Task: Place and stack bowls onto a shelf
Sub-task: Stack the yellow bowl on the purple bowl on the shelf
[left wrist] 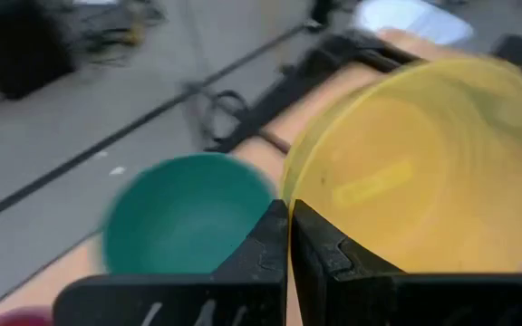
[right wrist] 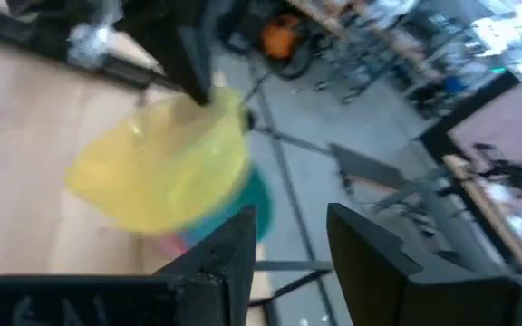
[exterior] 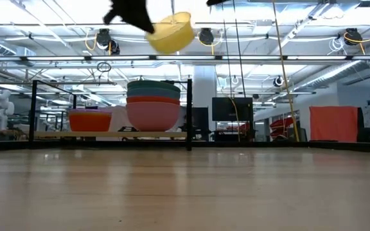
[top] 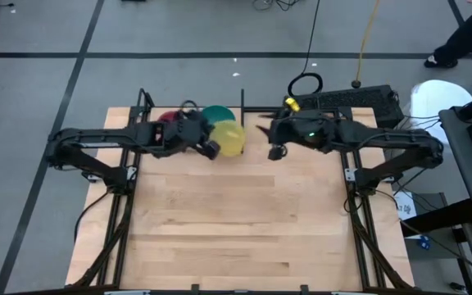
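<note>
My left gripper needs to set the yellow bowl down inside the purple bowl on the shelf (top: 178,128), beside the teal bowl.
My left gripper (top: 210,149) is shut on a yellow bowl (top: 230,139) and holds it high above the table's far part, in front of the shelf (exterior: 108,135). On the shelf stands a stack of bowls, pink at the bottom and teal (exterior: 153,86) on top, with a purple bowl nested in an orange-red bowl (exterior: 90,119) to its left. The left wrist view looks down into the teal bowl (left wrist: 184,213) beside the yellow bowl (left wrist: 415,172). My right gripper (top: 277,152) is open to the right of the yellow bowl and apart from it. Its fingers (right wrist: 234,244) have nothing between them. My left gripper pinches the yellow bowl's rim (left wrist: 285,186) between its two fingers, on the side of the bowl toward the table's left. The fingers come slanting down from the left. The bowl (exterior: 170,32) is lifted clear of table and shelf and tilted.
The near tabletop (top: 236,221) is bare wood. Black rods of the shelf frame (exterior: 189,112) stand at the far edge. A black box (top: 359,100) and a yellow cable lie beyond the table's far right corner. A person's legs (top: 465,33) show at the far right.
</note>
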